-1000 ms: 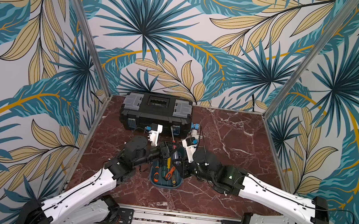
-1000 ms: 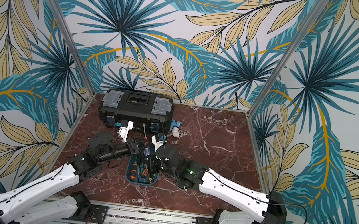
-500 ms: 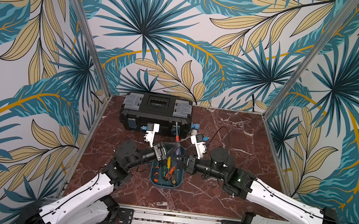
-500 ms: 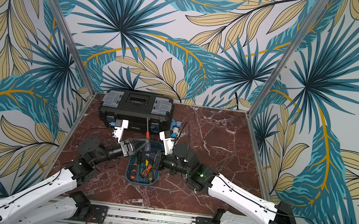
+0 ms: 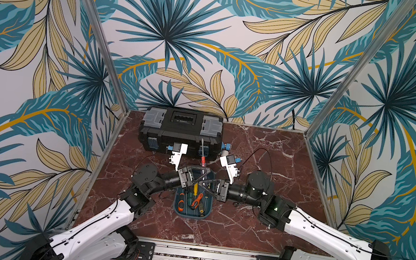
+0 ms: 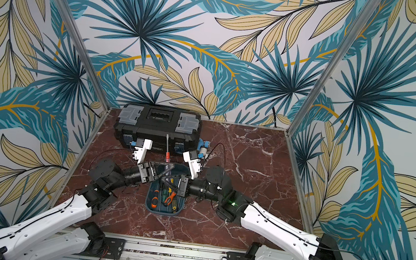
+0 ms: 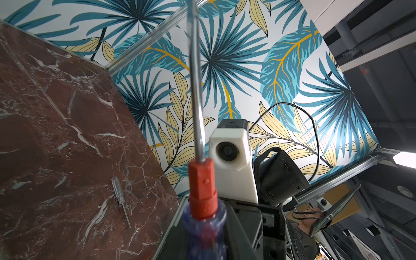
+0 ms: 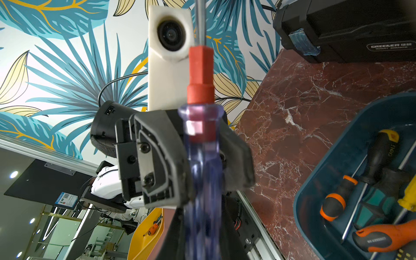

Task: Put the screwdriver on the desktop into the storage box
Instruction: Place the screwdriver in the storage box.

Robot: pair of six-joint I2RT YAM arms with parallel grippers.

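Note:
The robot's left gripper should release the clear blue screwdriver next to the orange handle in the middle [image 5: 193, 198] of the teal storage box.
A screwdriver [image 5: 201, 160] with a clear blue handle, red collar and steel shaft stands nearly upright over the far end of the teal storage box [image 5: 191, 216]. Both grippers meet on its handle from opposite sides. In the right wrist view the left gripper [image 8: 202, 157] clamps the handle just below the collar [image 8: 200, 74], and the right gripper [image 8: 202, 236] is shut on it lower down. The left wrist view shows the handle [image 7: 203, 225] between my left jaws. A small clear-handled screwdriver [image 7: 119, 195] lies on the desktop [image 5: 266, 148].
Several screwdrivers with orange, black and yellow handles [image 8: 360, 180] lie in the storage box [image 6: 161, 212]. The black toolbox [image 5: 180, 130] stands right behind it at the back, with a small blue and white part [image 5: 226, 147] at its right end. Aluminium rails edge the desktop.
Both wrists have pulled outward from over the box and the screwdriver now stands upright between them. The left jaws opened wider, then closed onto the handle.

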